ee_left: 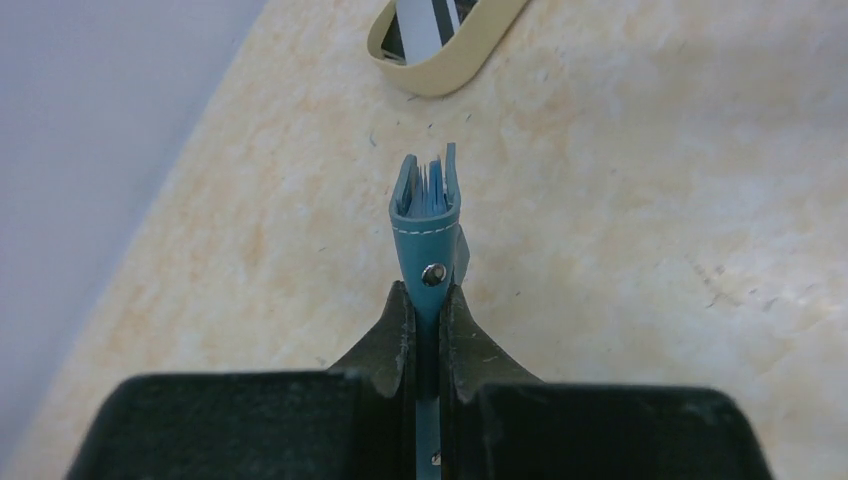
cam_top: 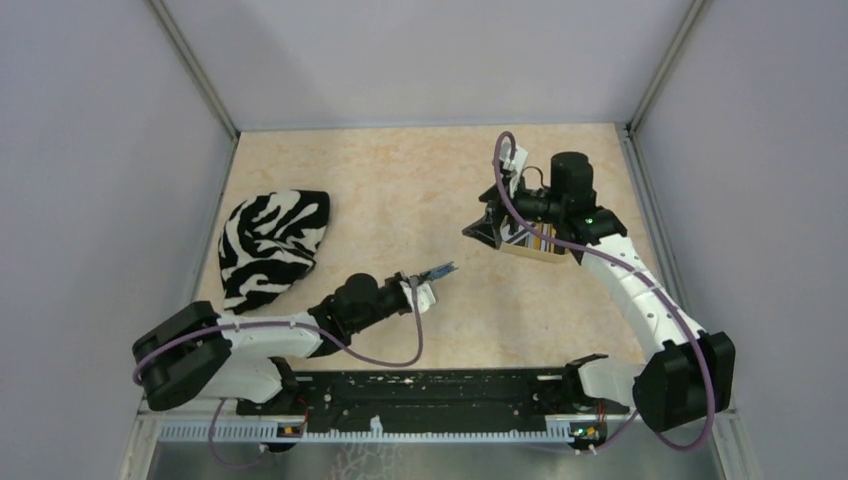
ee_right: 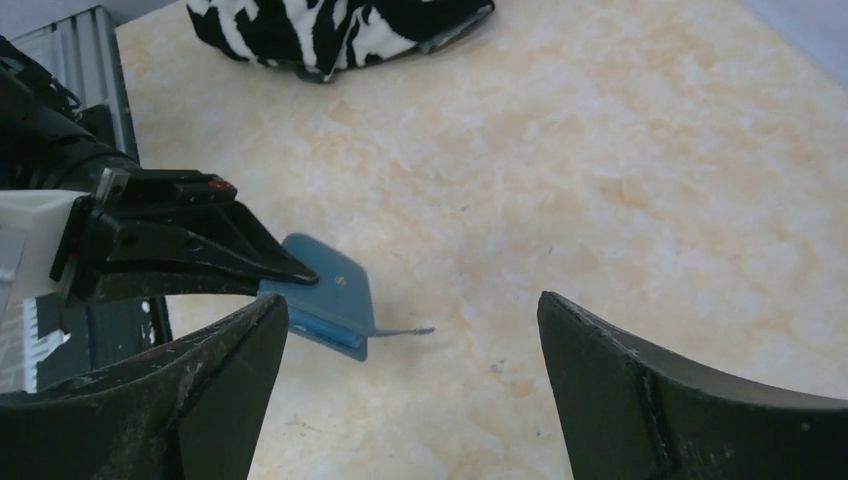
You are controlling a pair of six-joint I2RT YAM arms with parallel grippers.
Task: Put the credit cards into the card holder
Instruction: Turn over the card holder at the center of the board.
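With the card holder edge-up and its strap sticking out, my left gripper needs to lay it flat and pin it before my right gripper takes the strap (ee_right: 404,331).
My left gripper (ee_left: 428,292) is shut on the teal-blue card holder (ee_left: 430,212), pinching it near its snap stud and holding it edge-up above the table. The top view shows the card holder (cam_top: 440,269) sticking out past the left gripper (cam_top: 424,284) toward the middle. In the right wrist view the card holder (ee_right: 328,292) shows its lighter blue inside. My right gripper (ee_right: 412,300) is open and empty, facing the holder from the right. The right gripper (cam_top: 492,228) hovers beside a beige tray (cam_top: 553,259). Credit cards (ee_left: 425,20) lie in that tray (ee_left: 440,75).
A zebra-striped pouch (cam_top: 270,245) lies at the left of the table, also visible as the pouch (ee_right: 330,25) at the top of the right wrist view. Grey walls close in on the left, back and right sides.
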